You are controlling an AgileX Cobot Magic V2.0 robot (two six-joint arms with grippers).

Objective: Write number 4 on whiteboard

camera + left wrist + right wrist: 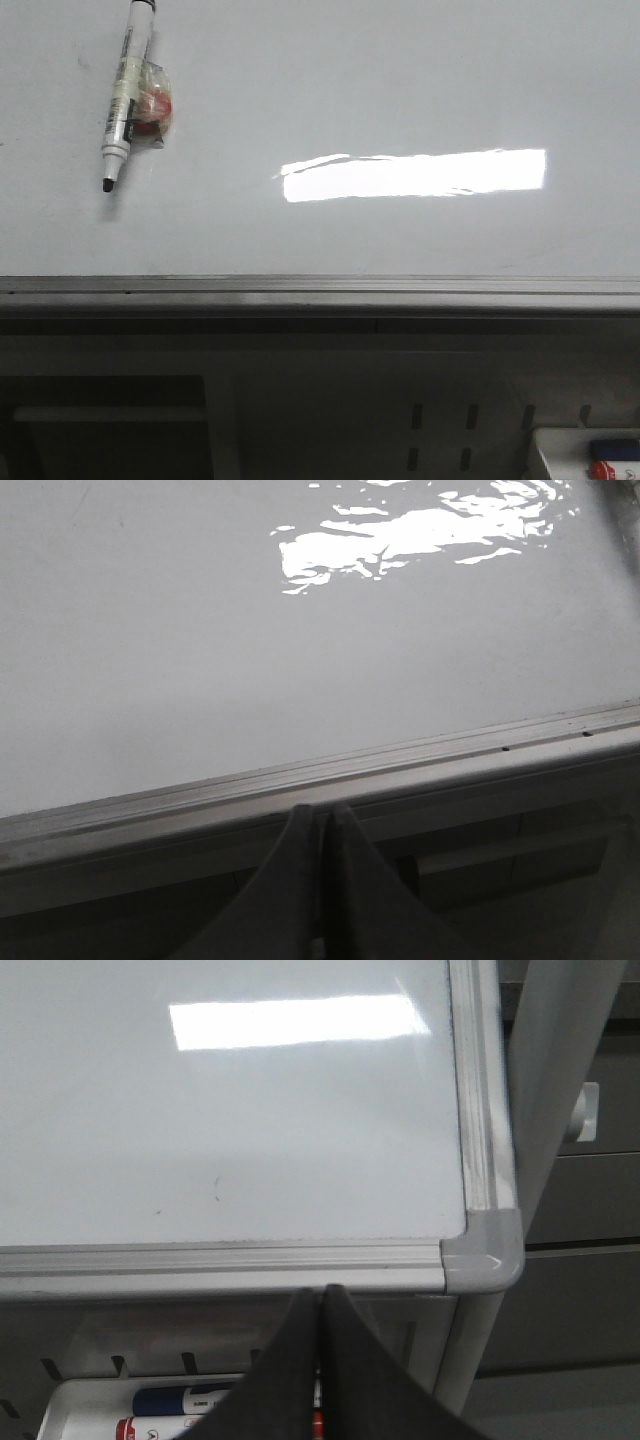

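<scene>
The tip end of the marker's body (118, 136), between the taped padding and the marker's black tip, is the spot my left gripper needs to close on.
The whiteboard (400, 90) is a glossy pale grey board with a grey metal edge rail (320, 290); no drawn 4 shows on it. An uncapped black-tipped marker (127, 95) with taped padding lies on its far left part. The board also shows in the left wrist view (200, 660) and the right wrist view (230, 1140). My left gripper (320, 812) is shut and empty, just in front of the board's rail. My right gripper (322, 1295) is shut and empty, in front of the rail near the board's rounded corner (485, 1250). Neither gripper shows in the front view.
A bright rectangular light glare (415, 175) lies on the board. A white tray (90, 1400) with blue and red markers (185, 1402) sits below the board's front right; it also shows in the front view (590, 455). A grey frame post (545, 1090) stands beside the corner.
</scene>
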